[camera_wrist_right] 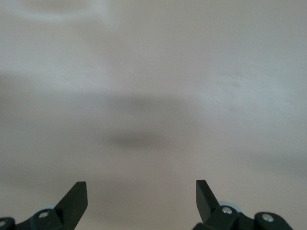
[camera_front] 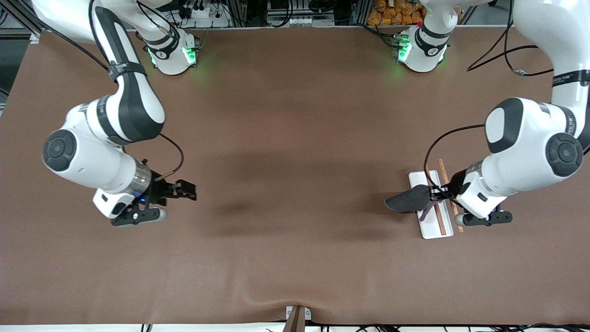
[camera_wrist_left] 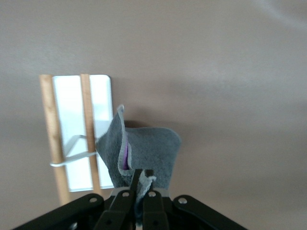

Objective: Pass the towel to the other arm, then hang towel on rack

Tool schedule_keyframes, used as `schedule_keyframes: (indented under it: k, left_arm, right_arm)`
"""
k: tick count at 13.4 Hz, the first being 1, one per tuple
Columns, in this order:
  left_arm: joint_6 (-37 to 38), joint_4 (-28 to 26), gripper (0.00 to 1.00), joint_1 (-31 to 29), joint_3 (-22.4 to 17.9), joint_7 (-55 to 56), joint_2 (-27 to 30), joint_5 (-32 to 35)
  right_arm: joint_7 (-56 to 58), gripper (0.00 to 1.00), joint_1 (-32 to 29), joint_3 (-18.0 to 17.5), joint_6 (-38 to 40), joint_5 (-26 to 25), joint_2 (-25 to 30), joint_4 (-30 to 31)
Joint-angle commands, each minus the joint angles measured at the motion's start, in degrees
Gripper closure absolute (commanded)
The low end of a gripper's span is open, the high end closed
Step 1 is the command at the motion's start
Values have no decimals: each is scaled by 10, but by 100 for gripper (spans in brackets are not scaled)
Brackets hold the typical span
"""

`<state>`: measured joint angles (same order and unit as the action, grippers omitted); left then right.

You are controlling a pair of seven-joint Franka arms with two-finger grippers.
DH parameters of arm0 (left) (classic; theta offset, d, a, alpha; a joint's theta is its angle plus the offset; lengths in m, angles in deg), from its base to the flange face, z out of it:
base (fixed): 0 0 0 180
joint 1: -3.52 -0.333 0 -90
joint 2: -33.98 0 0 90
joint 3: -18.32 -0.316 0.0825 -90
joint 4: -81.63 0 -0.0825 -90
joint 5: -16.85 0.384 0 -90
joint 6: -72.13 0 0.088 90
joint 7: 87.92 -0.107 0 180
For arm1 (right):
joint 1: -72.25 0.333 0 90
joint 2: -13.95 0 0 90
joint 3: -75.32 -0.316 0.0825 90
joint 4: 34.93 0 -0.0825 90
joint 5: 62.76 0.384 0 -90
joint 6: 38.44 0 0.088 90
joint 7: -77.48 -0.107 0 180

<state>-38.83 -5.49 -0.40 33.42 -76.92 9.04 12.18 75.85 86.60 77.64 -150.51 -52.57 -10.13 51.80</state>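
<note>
Next, I let go of the towel with my left gripper across the middle of the rack's wooden rods (camera_front: 435,202) (camera_wrist_left: 88,133), above the rack's white base.
The towel (camera_front: 408,199) (camera_wrist_left: 146,151) is a dark grey cloth with a purple underside, hanging from my left gripper (camera_front: 435,192) (camera_wrist_left: 142,173), which is shut on one edge of it. That gripper hovers over the rack (camera_front: 435,203) (camera_wrist_left: 72,134), a white base with two thin wooden rods, at the left arm's end of the table. The cloth juts out past the rack's edge toward the middle of the table. My right gripper (camera_front: 188,190) (camera_wrist_right: 141,184) is open and holds nothing, over bare table at the right arm's end.
A brown cloth (camera_front: 295,138) covers the whole table. A small bracket (camera_front: 297,316) sits at the table edge nearest the front camera. Both arm bases (camera_front: 173,53) stand along the farthest edge.
</note>
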Motion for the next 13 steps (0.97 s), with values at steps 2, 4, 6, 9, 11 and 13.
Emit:
schedule_keyframes:
  k: [2,4,6,9,11,13]
  left_arm:
    - [29,-11,100,-43,6,-72,17,13]
    - [39,-11,100,-61,6,-101,18,13]
    - [42,-11,100,-78,6,-134,18,13]
    - [43,-11,100,-110,6,-191,14,13]
    - [43,-12,100,-125,7,-216,12,12]
    - [43,-13,100,-136,7,-231,10,12]
  right_arm:
    - [-2,0,-25,15,99,-58,68,12]
    - [-2,0,-49,16,150,-58,104,12]
    - [-1,0,-75,17,195,-59,134,12]
    - [-2,0,-93,16,250,-94,183,12]
    - [-3,0,-91,16,278,-113,205,-1]
    - [-1,0,-93,16,326,-113,205,-44]
